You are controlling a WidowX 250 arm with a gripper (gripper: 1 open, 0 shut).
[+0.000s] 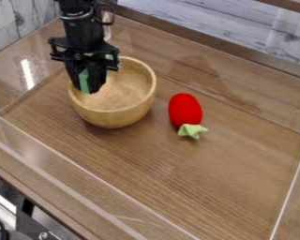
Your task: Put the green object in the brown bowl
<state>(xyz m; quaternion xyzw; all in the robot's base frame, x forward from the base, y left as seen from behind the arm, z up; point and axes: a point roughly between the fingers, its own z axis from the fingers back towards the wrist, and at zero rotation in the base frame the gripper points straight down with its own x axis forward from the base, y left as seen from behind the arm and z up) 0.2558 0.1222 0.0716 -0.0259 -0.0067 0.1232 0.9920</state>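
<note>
I need to release the green object on the brown bowl's bottom, toward the red strawberry toy (119, 90).
The brown bowl (138, 101) stands on the wooden table at the left of the camera view. My gripper (86, 87) points straight down into its left side, just inside the rim. It is shut on the green object (83, 82), a light green bar held upright between the black fingers. The bar's lower end hangs inside the bowl; whether it touches the bowl's floor I cannot tell.
A red strawberry toy (184, 109) with green leaves lies on the table just right of the bowl. Clear plastic walls (65, 183) run along the front and left edges of the wooden tabletop.
</note>
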